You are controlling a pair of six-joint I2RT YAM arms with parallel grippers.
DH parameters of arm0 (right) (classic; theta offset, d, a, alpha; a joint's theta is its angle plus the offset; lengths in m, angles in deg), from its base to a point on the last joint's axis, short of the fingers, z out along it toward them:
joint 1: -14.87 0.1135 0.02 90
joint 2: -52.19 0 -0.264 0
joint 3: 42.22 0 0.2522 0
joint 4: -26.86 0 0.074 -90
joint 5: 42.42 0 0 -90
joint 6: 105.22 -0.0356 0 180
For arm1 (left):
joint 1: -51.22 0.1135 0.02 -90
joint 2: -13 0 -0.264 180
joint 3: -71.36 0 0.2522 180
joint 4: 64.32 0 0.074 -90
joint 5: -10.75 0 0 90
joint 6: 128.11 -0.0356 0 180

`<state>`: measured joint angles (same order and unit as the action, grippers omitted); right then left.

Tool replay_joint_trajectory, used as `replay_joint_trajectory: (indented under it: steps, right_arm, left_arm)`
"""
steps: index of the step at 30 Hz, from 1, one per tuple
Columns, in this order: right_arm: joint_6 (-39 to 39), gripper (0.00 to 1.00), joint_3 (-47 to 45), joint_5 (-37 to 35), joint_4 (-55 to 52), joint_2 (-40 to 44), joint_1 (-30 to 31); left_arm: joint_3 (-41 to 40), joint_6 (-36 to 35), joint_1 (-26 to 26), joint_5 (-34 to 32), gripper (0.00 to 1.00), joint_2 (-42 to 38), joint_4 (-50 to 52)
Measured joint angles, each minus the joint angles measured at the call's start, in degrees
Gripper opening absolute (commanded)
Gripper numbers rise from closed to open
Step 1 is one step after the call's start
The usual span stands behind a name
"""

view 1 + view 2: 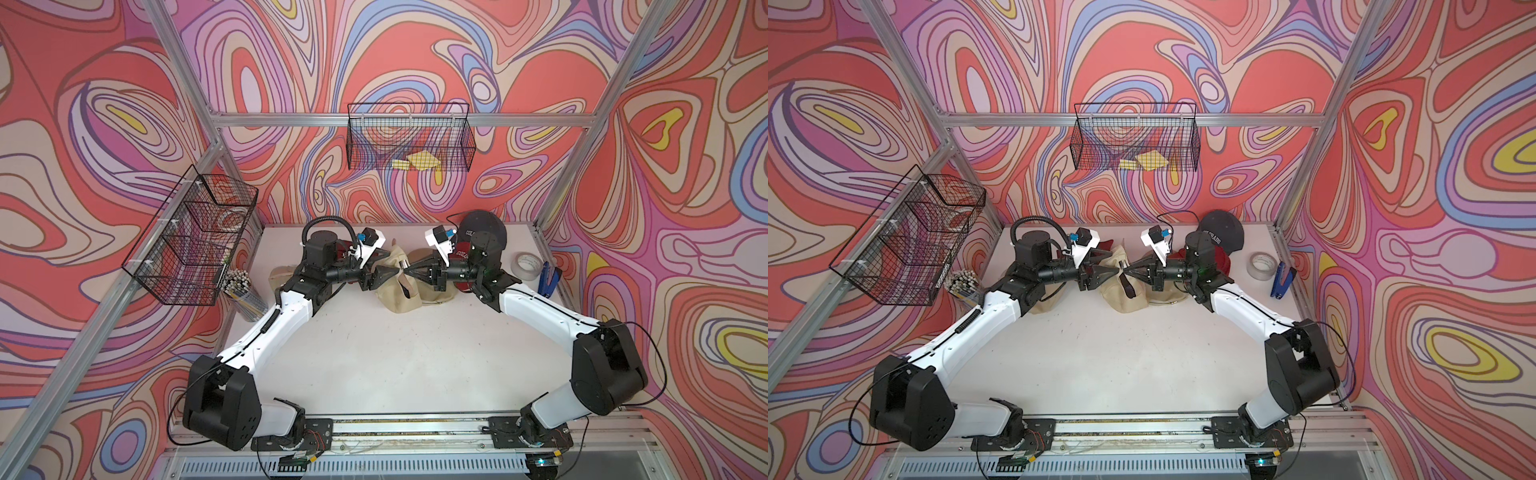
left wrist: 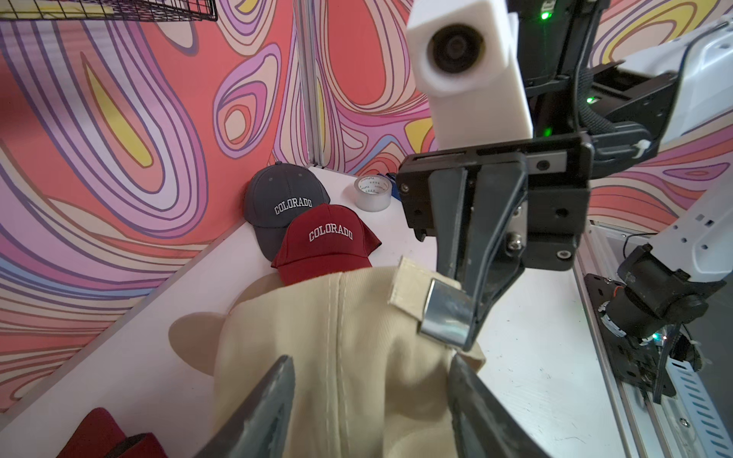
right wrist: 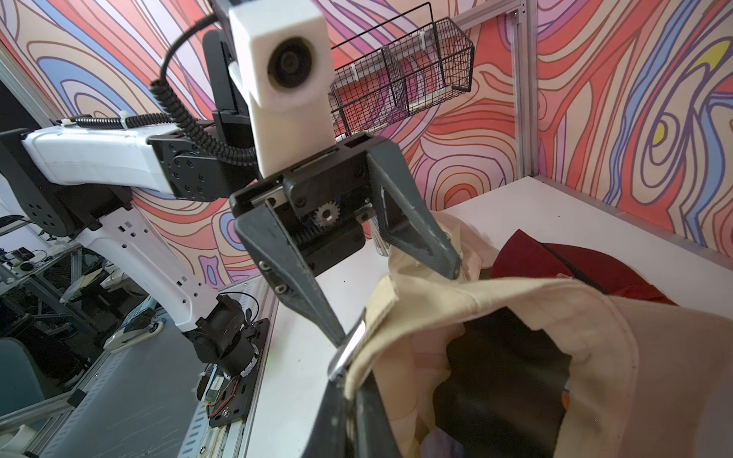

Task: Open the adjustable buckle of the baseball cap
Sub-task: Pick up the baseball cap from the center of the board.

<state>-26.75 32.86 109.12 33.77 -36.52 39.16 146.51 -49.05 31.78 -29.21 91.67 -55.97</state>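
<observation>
The robot's right gripper alone holds the strap by the buckle, so its left gripper should pinch the cap's fabric (image 3: 418, 296) before the right gripper opens to take the buckle.
A beige baseball cap (image 1: 400, 300) (image 1: 1126, 300) hangs bunched between my two grippers at mid-table. Its strap carries a shiny metal buckle (image 2: 446, 313) (image 3: 350, 353). My right gripper (image 3: 351, 420) (image 1: 410, 272) is shut on the beige strap right by the buckle. My left gripper (image 2: 373, 400) (image 1: 392, 273) is open, its fingers straddling the back of the cap. In the right wrist view one of the left gripper's fingertips (image 3: 332, 335) is right by the buckle and the other is at the fabric above. The cap's brim is hidden.
A grey Colorado cap (image 2: 277, 198) and a red one (image 2: 325, 238) lie at the back right. A tape roll (image 1: 525, 266) and blue stapler (image 1: 549, 280) sit beside them. Another beige cap (image 1: 277, 275) and a pencil cup (image 1: 240, 284) are at left. Wire baskets (image 1: 195, 237) hang on the walls.
</observation>
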Motion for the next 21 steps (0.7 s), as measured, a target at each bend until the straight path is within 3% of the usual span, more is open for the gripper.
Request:
replay_joint_trajectory:
  steps: [16, 18, 21]
  right_arm:
    - [-0.59, 0.00, 0.00, 0.94, 0.39, -0.07, 0.00]
    - [-0.70, 0.00, 0.00, 0.98, 0.46, -0.13, 0.00]
    - [-1.09, 0.00, 0.00, 1.11, 0.70, -0.28, -0.04]
  left_arm:
    - [1.07, -2.23, -0.24, 4.98, 0.29, 2.49, 1.40]
    - [1.46, -2.38, -0.59, 5.22, 0.21, 2.89, 1.73]
    - [1.64, -2.62, -1.22, 5.20, 0.01, 2.99, 2.64]
